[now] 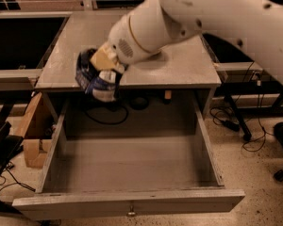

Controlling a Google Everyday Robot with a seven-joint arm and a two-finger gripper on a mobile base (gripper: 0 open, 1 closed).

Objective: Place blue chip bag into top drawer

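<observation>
The robot's gripper needs to release the blue chip bag near the middle of the top drawer's bottom point(109, 152), a little toward the cardboard box. The bag is still over the table's edge.
My gripper point(105, 65) is shut on the blue chip bag point(95, 80), a wrinkly dark-blue foil bag with white patches. It holds the bag in the air over the front left edge of the grey table top point(188, 67), just above the back left of the drawer. The top drawer point(132, 166) is pulled fully out below the table. Its inside is bare grey wood. Its plain front panel has a small metal knob point(130, 213) at the centre. My white arm point(212, 13) crosses the upper right and hides the back of the table top.
A cardboard box point(33, 147) sits on the floor left of the drawer. Black cables point(108, 117) hang under the table and lie on the floor at right point(236, 121). A dark bin point(23, 41) stands left of the table.
</observation>
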